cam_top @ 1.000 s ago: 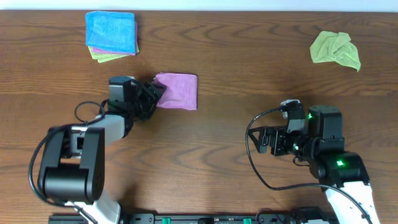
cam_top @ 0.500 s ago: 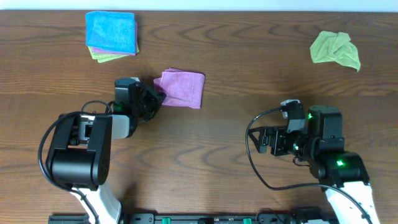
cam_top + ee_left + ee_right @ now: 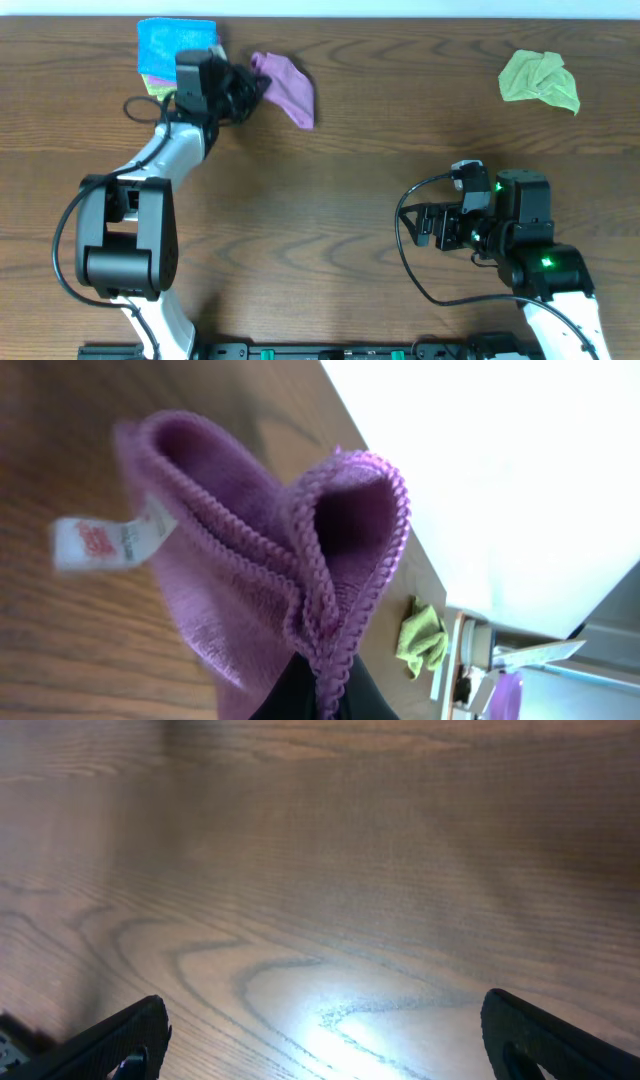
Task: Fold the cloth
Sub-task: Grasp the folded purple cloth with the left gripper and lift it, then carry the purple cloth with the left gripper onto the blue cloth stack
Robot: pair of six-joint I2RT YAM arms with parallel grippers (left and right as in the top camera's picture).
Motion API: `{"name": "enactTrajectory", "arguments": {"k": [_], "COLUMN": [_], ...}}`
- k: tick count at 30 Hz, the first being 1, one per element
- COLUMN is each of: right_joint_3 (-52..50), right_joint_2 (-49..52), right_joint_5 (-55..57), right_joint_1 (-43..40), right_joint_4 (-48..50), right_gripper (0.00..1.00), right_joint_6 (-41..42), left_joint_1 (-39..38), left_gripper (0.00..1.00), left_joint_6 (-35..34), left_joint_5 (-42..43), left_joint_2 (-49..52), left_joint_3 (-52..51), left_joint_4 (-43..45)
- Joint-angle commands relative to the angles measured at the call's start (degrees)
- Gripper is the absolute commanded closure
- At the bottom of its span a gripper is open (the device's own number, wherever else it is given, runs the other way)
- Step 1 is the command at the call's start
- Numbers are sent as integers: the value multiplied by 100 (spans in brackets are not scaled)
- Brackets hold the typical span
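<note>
Next, I let go of the purple cloth with my left gripper on top of the blue cloth on the folded stack (image 3: 187, 51).
The purple cloth (image 3: 285, 85) is folded and hangs lifted off the table at the back left, beside a stack of folded cloths. My left gripper (image 3: 252, 88) is shut on its left edge. In the left wrist view the purple cloth (image 3: 260, 550) takes up the middle of the frame, its stitched hems pinched between the dark fingers (image 3: 365, 700), with a white label (image 3: 95, 542) sticking out to the left. My right gripper (image 3: 428, 226) stands open above bare wood at the front right; its fingertips (image 3: 125, 1035) show at the frame's lower corners with nothing between them.
A stack of folded cloths, blue on top (image 3: 165, 48), lies at the back left, right behind my left wrist. A crumpled green cloth (image 3: 540, 78) lies at the back right, also visible small as the green cloth (image 3: 420, 637). The table's far edge runs just behind both.
My left gripper closed on the purple cloth's edge, then lifted it and carried it almost straight back. The right arm has not moved.
</note>
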Motion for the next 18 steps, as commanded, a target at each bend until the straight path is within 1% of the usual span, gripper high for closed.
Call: {"name": "enactTrajectory", "arguments": {"k": [1, 9, 18], "right_joint_3": [-35, -33, -33], "right_joint_2": [-7, -7, -7], "right_joint_5": [-52, -52, -52], "right_joint_1": [-52, -52, -50], "right_joint_4": [-11, -11, -11], "right_gripper": [1, 1, 1], "right_joint_6": [59, 59, 59], "left_joint_1": [4, 190, 599], "left_gripper": [94, 94, 94], "left_joint_6": [389, 566, 756], "left_joint_5": [-131, -734, -1176], "left_joint_2": [9, 11, 166], "left_joint_3": [605, 1449, 1869], "left_joint_4": [-376, -573, -535]}}
